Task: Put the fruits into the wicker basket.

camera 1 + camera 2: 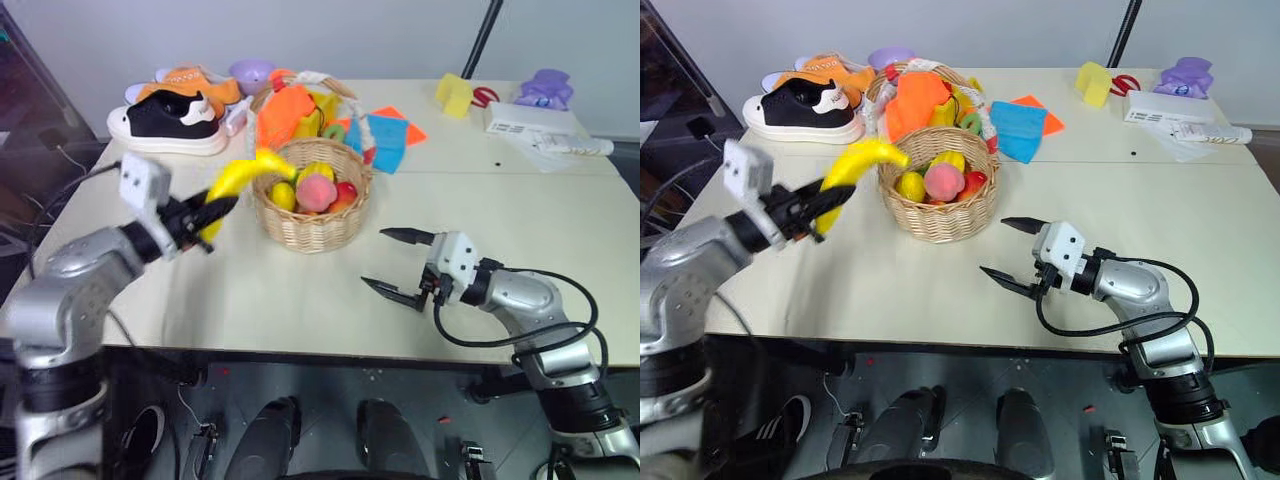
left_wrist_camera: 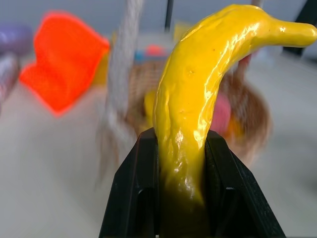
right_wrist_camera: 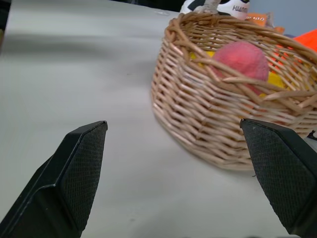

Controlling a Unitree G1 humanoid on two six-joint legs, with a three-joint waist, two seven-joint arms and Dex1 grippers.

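Note:
The red lower end (image 1: pixel 369 156) of the wicker basket's handle, beside the blue cloth, is the next spot my right gripper should go to and close on.
My left gripper (image 1: pixel 215 212) is shut on the lower end of a long yellow banana (image 1: pixel 245 172). It holds the banana off the table, just left of the wicker basket (image 1: pixel 310 228), with the free end curving toward the rim. In the left wrist view the banana (image 2: pixel 198 89) stands clamped between both black fingers (image 2: pixel 133 193). A yellow lemon (image 1: pixel 283 195), a pink peach (image 1: pixel 317 190) and a red piece (image 1: pixel 347 192) lie in the basket. My right gripper (image 1: pixel 373 257) hangs open and empty just above the table, right of the basket (image 3: pixel 218 124) and pointing at it.
A black-and-white shoe (image 1: pixel 170 120), an orange shoe (image 1: pixel 190 85) and a purple bowl (image 1: pixel 250 72) sit at the back left. Orange and blue cloths (image 1: pixel 385 135) lie behind the basket. At the back right are a yellow block (image 1: pixel 455 95) and white papers (image 1: pixel 540 125).

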